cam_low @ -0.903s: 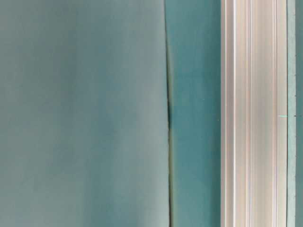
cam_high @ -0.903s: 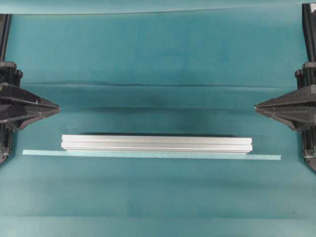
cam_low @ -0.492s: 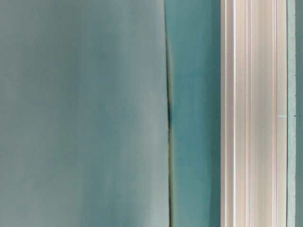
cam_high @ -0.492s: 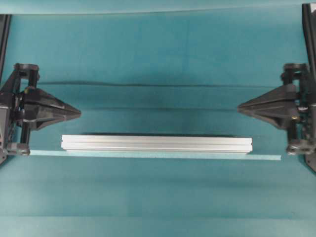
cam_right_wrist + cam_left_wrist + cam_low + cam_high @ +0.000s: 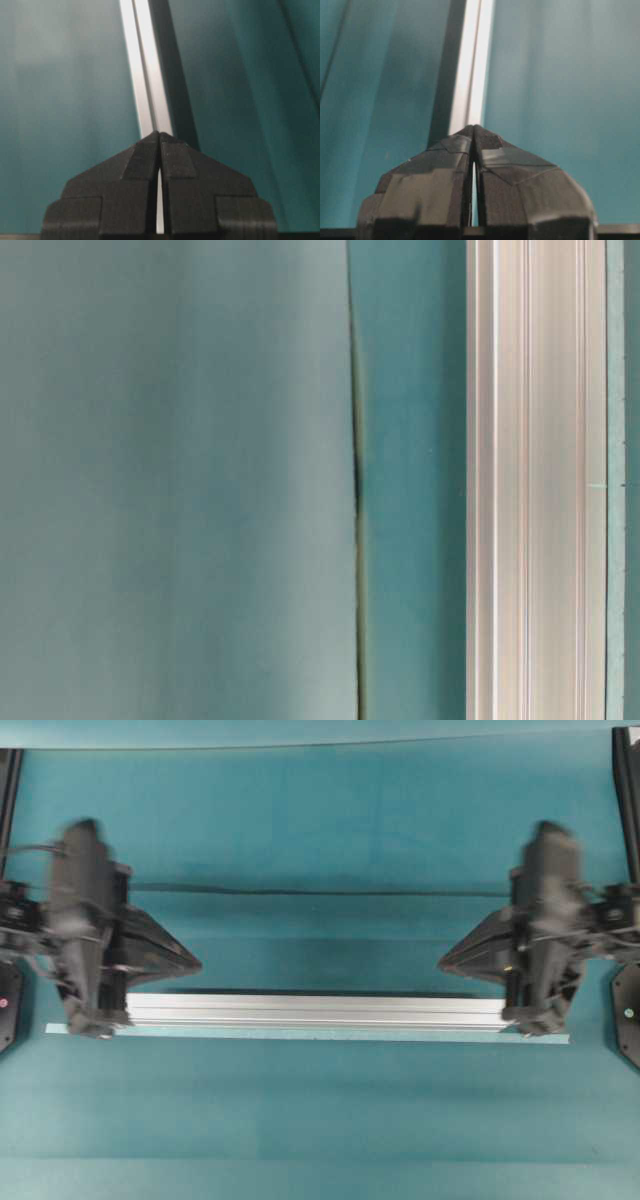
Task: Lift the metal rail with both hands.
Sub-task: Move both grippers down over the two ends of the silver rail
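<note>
I will close my right gripper around the long sides of the metal rail, on the part (image 5: 387, 1010) (image 5: 148, 90) between the rail's middle and the rail's end closest to that gripper.
The metal rail (image 5: 315, 1011) lies flat on the teal cloth, running left to right; it also shows as a grooved silver bar (image 5: 530, 480) in the table-level view. My left gripper (image 5: 196, 963) is shut and empty. It hovers over the rail's left end with its tips pointing inward, just behind the bar. My right gripper (image 5: 441, 963) mirrors it at the right end, also shut and empty. In the left wrist view the closed gripper (image 5: 472, 128) points along the rail (image 5: 472, 65). The right wrist view shows the same: shut gripper (image 5: 159, 134), rail (image 5: 145, 65) ahead.
A thin pale-teal tape strip (image 5: 555, 1039) runs along the rail's front side and shows again (image 5: 614, 480) beside the bar. A fold in the cloth (image 5: 320, 892) crosses behind the rail. Black arm bases (image 5: 628, 1015) stand at both side edges.
Both arms have swung in from the side edges toward the rail's ends, and look motion-blurred now. Both grippers stayed shut. The rail has not moved.
</note>
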